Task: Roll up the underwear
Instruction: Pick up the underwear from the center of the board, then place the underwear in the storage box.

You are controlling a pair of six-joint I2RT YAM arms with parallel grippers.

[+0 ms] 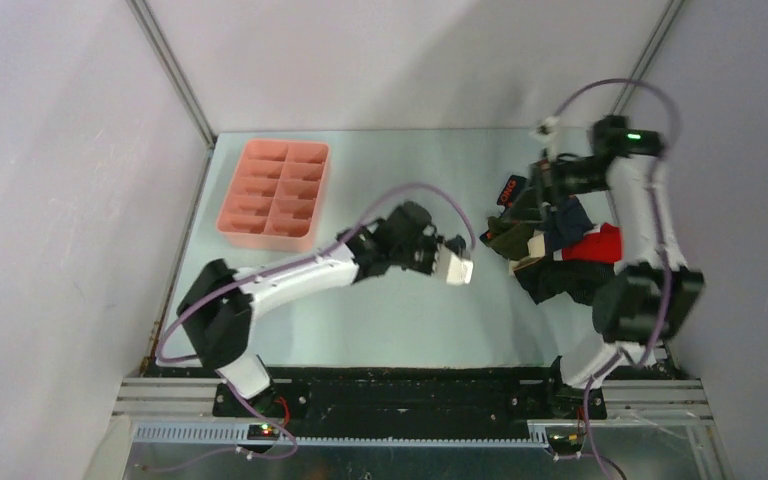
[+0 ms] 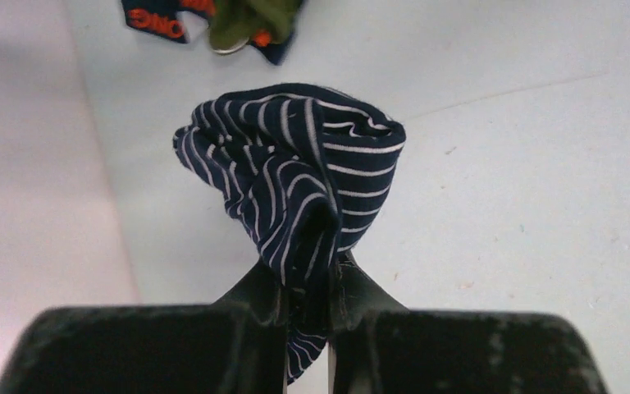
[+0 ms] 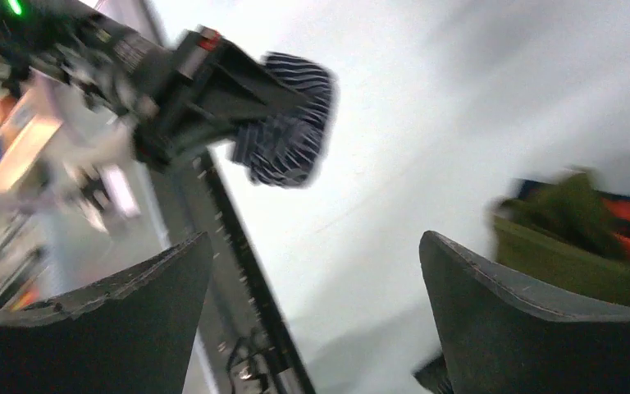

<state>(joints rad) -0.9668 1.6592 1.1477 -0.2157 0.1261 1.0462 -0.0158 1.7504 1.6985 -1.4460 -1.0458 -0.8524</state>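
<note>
Next, my left gripper drops the striped underwear bundle in the pink tray's front corner compartment (image 1: 289,228) facing the underwear pile.
My left gripper (image 2: 310,283) is shut on a rolled bundle of dark underwear with thin white stripes (image 2: 295,180) and holds it above the table. In the top view this gripper (image 1: 430,255) is at mid-table and hides the bundle. My right gripper (image 3: 316,279) is open and empty; its view is blurred and shows the striped bundle (image 3: 287,123) in the left gripper. In the top view the right gripper (image 1: 522,212) is at the left side of the underwear pile: olive (image 1: 508,238), navy (image 1: 568,220), red (image 1: 595,245), black (image 1: 560,282), black-orange (image 1: 509,190).
A pink compartmented tray (image 1: 275,192) stands at the back left of the table. The pile lies against the right arm's base side. White walls close in the table on the left, back and right.
</note>
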